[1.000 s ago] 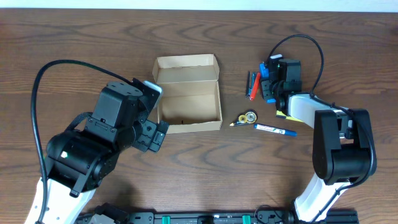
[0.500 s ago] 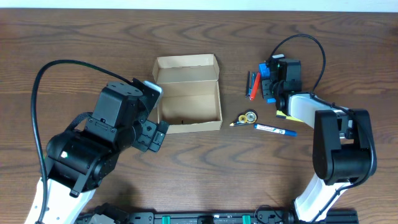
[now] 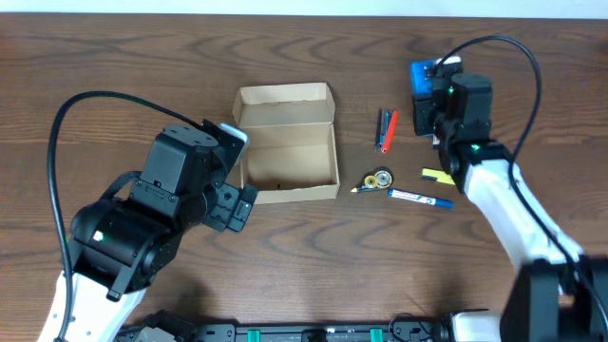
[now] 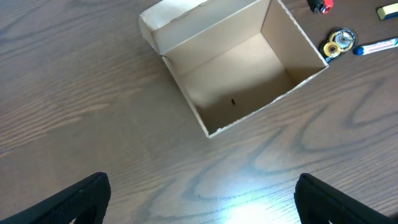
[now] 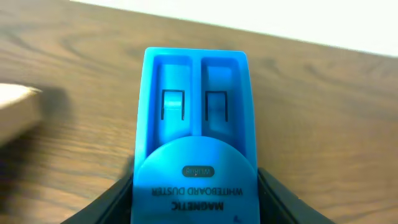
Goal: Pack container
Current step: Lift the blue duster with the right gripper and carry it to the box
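Note:
I need to use my right gripper to put the blue magnetic whiteboard duster down inside the tan cardboard box (image 3: 275, 181), along the near side of the box. The duster is still held above the table.
The tan cardboard box (image 3: 289, 152) stands open left of centre, flap lid folded back, and looks empty; it also shows in the left wrist view (image 4: 239, 68). My right gripper (image 3: 429, 87) is shut on a blue magnetic whiteboard duster (image 5: 194, 143), held above the table at the far right; the duster also shows overhead (image 3: 422, 78). My left gripper (image 4: 200, 199) is open and empty, hovering over bare table just in front of the box. Red and blue pens (image 3: 386, 129), a yellow tape roll (image 3: 380, 180), a blue-capped marker (image 3: 420, 198) and a yellow highlighter (image 3: 437, 175) lie right of the box.
The left arm's black body (image 3: 152, 218) fills the near-left table. The right arm's white link (image 3: 503, 204) stretches over the near right, with its cable looping above. The table's far edge (image 5: 249, 25) lies close behind the duster.
My right gripper has lifted the blue duster off the table and moved up and to the right with it, away from the pens. The left arm has not moved.

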Available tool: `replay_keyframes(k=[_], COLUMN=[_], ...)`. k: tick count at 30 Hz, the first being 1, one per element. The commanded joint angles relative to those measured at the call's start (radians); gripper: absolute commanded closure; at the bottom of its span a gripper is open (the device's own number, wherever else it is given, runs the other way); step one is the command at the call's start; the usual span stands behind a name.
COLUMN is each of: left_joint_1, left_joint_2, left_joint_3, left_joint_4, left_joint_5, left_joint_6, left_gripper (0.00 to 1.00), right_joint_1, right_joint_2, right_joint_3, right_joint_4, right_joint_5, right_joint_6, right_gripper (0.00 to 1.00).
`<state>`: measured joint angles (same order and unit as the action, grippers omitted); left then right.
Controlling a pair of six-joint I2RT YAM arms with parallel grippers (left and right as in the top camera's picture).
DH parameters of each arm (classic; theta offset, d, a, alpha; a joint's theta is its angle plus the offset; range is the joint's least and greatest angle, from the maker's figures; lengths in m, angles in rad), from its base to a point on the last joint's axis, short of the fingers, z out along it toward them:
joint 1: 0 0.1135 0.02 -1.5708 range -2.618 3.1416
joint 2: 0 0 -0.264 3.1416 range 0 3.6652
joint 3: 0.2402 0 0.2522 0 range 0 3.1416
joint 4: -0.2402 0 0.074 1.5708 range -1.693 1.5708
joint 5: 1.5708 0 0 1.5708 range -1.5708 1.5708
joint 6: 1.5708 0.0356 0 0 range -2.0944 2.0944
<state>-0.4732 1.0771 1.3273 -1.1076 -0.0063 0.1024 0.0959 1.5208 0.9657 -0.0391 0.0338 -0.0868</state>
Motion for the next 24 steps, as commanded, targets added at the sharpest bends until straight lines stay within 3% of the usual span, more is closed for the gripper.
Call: replay_keyframes(k=[1, 11, 24], left_joint_1=[0.003, 0.003, 0.003], left_joint_2=[0.001, 0.001, 0.001], left_joint_3=[0.005, 0.005, 0.005], left_joint_4=[-0.003, -0.003, -0.003], left_joint_5=[0.0, 0.0, 0.0], left_joint_6=[0.006, 0.006, 0.006], left_gripper=[0.05, 0.05, 0.05], right_joint_1=[0.074, 0.336, 0.528], right_joint_2=[-0.083, -0.133, -0.032], right_joint_3=[0.002, 0.002, 0.001], right_joint_4=[-0.018, -0.049, -0.1], right_joint_5=[-0.06, -0.211, -0.275], right_joint_6=[0.011, -0.024, -0.336], right_gripper=[0.67, 0.7, 0.76])
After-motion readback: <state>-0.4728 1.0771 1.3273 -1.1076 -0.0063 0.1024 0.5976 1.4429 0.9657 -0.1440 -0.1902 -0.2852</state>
